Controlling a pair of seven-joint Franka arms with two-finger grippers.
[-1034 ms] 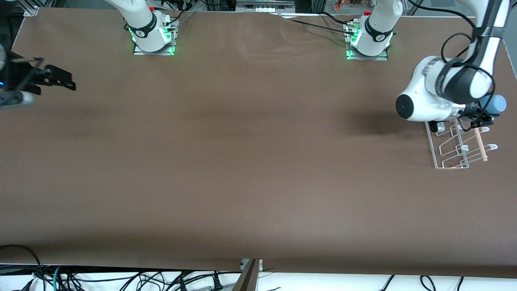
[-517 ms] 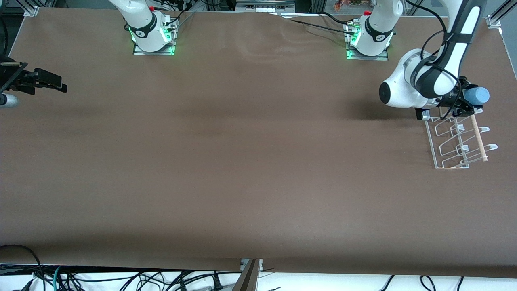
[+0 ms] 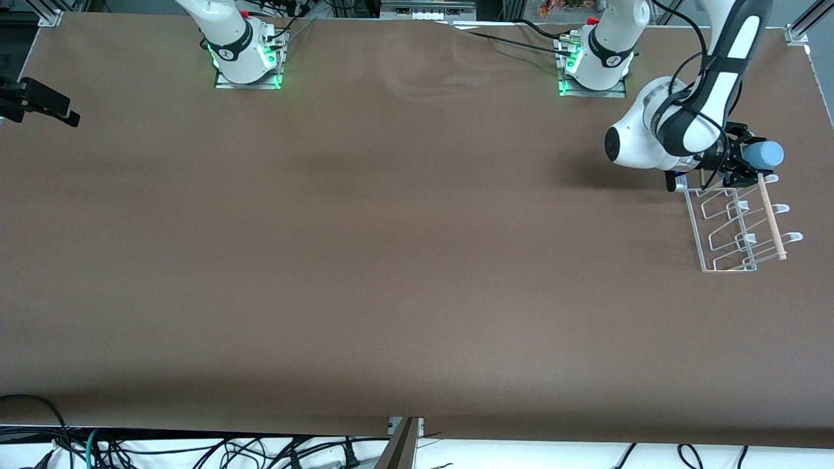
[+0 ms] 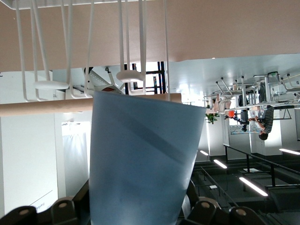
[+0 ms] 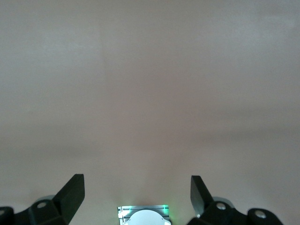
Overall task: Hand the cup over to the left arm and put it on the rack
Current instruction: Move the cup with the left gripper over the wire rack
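My left gripper will set the light-blue cup down on the rack's wire loop point(image 3: 722, 187) point(image 4: 133, 54) nearest the robot bases.
The light-blue cup point(image 3: 765, 154) is held upside down in the air by my left gripper point(image 3: 743, 164), which is shut on it. It hangs over the end of the white wire rack point(image 3: 707, 242) that lies closest to the robot bases. In the left wrist view the cup point(image 4: 140, 159) fills the middle, and the rack's wooden dowel point(image 4: 42, 107) runs across just past its rim, with the wire loops point(image 4: 131, 47) farther on. My right gripper point(image 3: 49, 107) waits open with nothing in it at the right arm's end of the table; its fingers point(image 5: 75, 187) stand wide apart.
The rack stands at the left arm's end of the table, its dowel point(image 3: 772, 218) running toward the front camera. Both arm bases point(image 3: 247, 62) point(image 3: 596, 65) stand along the table's back edge. The right wrist view shows brown tabletop point(image 5: 150, 93) and the right arm's base point(image 5: 143, 216).
The left arm has carried the cup a little toward the bases and the table's middle, to the rack's end. The right gripper has drawn back farther toward the table's edge.
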